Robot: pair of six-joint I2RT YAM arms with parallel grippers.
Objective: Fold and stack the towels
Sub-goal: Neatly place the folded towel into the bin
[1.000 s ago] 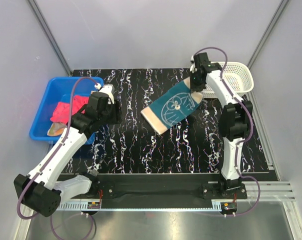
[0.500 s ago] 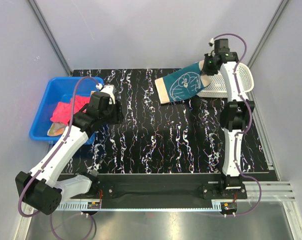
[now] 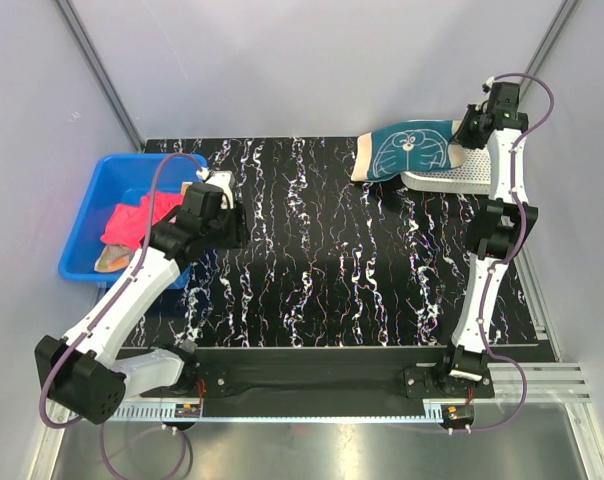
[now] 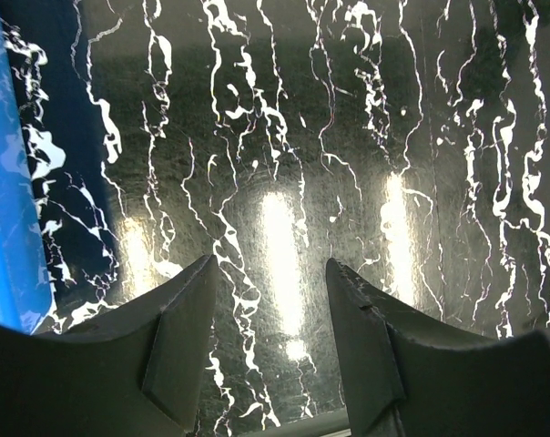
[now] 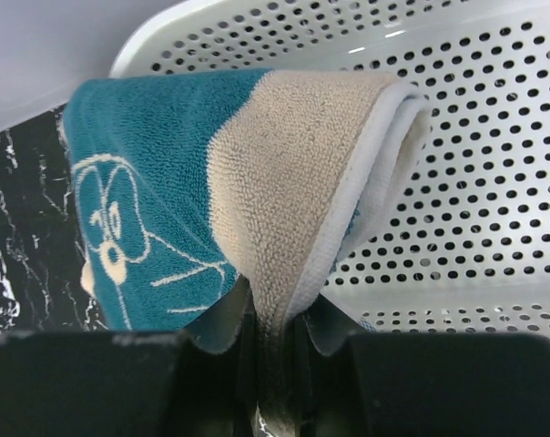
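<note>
My right gripper will release the folded teal towel on the perforated bottom of the white basket (image 3: pixel 463 157) (image 5: pixel 430 187).
A folded teal towel (image 3: pixel 412 147) with a white cartoon face and a beige edge hangs in the air over the white basket (image 3: pixel 460 178) at the back right. My right gripper (image 3: pixel 469 133) is shut on its beige edge (image 5: pixel 284 200), and the basket's perforated floor (image 5: pixel 475 182) fills the view behind it. A pink-red towel (image 3: pixel 134 218) and an orange-peach one (image 3: pixel 110 260) lie crumpled in the blue bin (image 3: pixel 100 190) at the left. My left gripper (image 4: pixel 268 337) is open over bare tabletop, next to the bin, with nothing between its fingers.
The black marbled tabletop (image 3: pixel 312 250) spans the middle. The blue bin wall (image 4: pixel 6 209) stands close on the left of my left gripper. Grey walls close in on the back and both sides.
My right arm has carried the teal towel from the table's middle back and to the right, over the white basket. The left arm has hardly moved.
</note>
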